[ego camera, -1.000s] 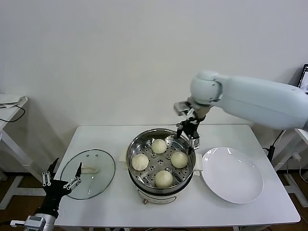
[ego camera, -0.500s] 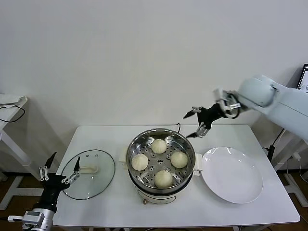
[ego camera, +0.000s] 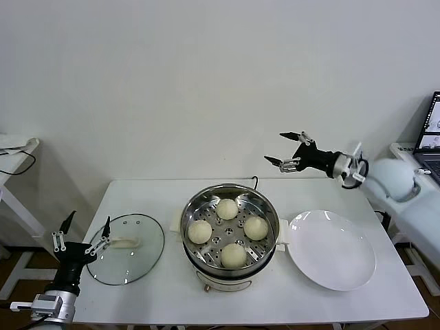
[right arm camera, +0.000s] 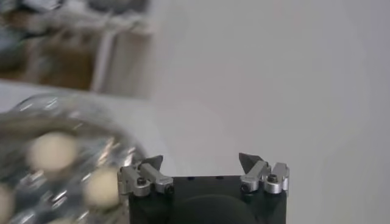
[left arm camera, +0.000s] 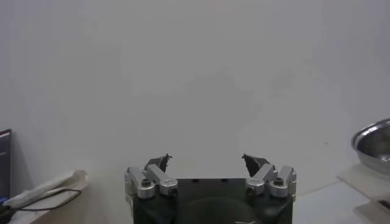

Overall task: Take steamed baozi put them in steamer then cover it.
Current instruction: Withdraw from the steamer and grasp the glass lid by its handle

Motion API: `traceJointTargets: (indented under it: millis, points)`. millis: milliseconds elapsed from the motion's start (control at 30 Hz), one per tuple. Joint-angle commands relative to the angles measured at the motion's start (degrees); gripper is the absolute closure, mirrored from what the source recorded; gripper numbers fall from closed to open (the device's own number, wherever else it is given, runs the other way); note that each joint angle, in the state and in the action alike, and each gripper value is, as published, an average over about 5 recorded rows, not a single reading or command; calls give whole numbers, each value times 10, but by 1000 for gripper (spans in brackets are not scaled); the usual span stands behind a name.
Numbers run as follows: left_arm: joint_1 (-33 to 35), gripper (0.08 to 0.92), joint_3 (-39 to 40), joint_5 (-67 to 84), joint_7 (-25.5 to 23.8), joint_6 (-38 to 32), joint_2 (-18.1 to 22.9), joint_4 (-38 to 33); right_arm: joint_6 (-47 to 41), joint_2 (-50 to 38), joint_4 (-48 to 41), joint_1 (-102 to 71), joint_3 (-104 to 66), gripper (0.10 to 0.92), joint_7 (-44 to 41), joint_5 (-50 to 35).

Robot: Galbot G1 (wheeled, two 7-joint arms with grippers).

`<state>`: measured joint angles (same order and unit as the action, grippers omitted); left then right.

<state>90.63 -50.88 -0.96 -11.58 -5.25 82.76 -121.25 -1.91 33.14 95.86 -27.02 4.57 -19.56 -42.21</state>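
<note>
Next, I grab the glass cover by the middle of its white handle (ego camera: 124,243) with my left gripper.
The shiny steel steamer (ego camera: 230,258) stands mid-table with several cream-white baozi (ego camera: 227,208) on its perforated tray; they show blurred in the right wrist view (right arm camera: 53,151). The clear glass cover (ego camera: 127,256) with its white handle lies flat on the table to the steamer's left. My right gripper (ego camera: 289,148) is open and empty, raised above and behind the steamer's right side. My left gripper (ego camera: 80,235) is open and empty at the table's front left corner, beside the cover. The steamer's rim shows in the left wrist view (left arm camera: 373,141).
A flat white plate (ego camera: 332,249) lies empty to the right of the steamer. A white side table with cables (ego camera: 15,148) stands at the far left. A laptop (ego camera: 431,124) sits at the far right.
My right gripper has lifted away from the steamer's rim and swung back to the right, empty. My left gripper has shifted slightly left and up by the cover.
</note>
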Motion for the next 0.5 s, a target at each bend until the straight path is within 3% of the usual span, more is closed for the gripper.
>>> traceJointTargets:
  millis: [33,500]
  points:
    - [-13,177,4,-13,10,-13,-3,15,70,174,113,-407,-377,203,189,57]
    - [-9,177,36,-59,30,-36,-1,36,169,341,193,-558,-393,203,274,166]
